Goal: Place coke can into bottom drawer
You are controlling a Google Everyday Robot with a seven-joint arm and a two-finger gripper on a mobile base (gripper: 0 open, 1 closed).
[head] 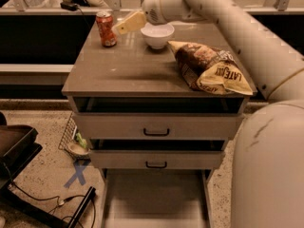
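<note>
The upper half of the coke can [104, 22] beside the white bowl is the next spot that my gripper will move to and then close on.
The coke can [105, 28] stands upright at the back left of the cabinet top [128, 70]. My gripper [124, 25] reaches in from the right, just right of the can and a little above the top, close to it but apart. The bottom drawer [154, 201] is pulled out at the bottom of the view, its flat floor bare. My white arm [237, 27] crosses the upper right.
A white bowl [157, 34] stands behind the gripper at the back middle. A brown chip bag [209, 68] lies on the right of the top. Two upper drawers with black handles [156, 132] are closed. A black stand [19, 146] and cables lie on the floor at left.
</note>
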